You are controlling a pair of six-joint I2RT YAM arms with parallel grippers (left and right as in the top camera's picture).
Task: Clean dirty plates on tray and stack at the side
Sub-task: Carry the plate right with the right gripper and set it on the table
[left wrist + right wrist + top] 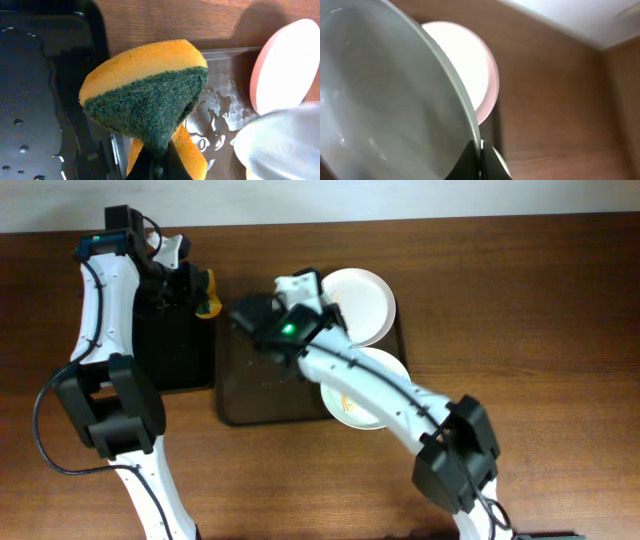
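The robot's right gripper will release the white plate on the bare wooden table [461, 334] [557, 132] beside the plate at the brown tray's far corner.
My right gripper [480, 160] is shut on the rim of a white plate [385, 100], which is held tilted and fills the left of the right wrist view. Overhead, this gripper [318, 292] is at the left rim of the plate [362, 302] at the far right corner of the dark brown tray [260, 395]. A second plate [368, 412] with an orange-brown smear lies at the tray's near right, partly under my right arm. Another plate [467, 65] shows beyond the held one. My left gripper [157, 167] is shut on a yellow-and-green sponge [150, 85], above the gap between the two trays [207, 295].
A smaller black tray [170, 350] with water drops [30, 100] lies left of the brown tray, under my left arm. The brown tray's floor looks wet [220, 100]. The wooden table [520, 330] extends to the right.
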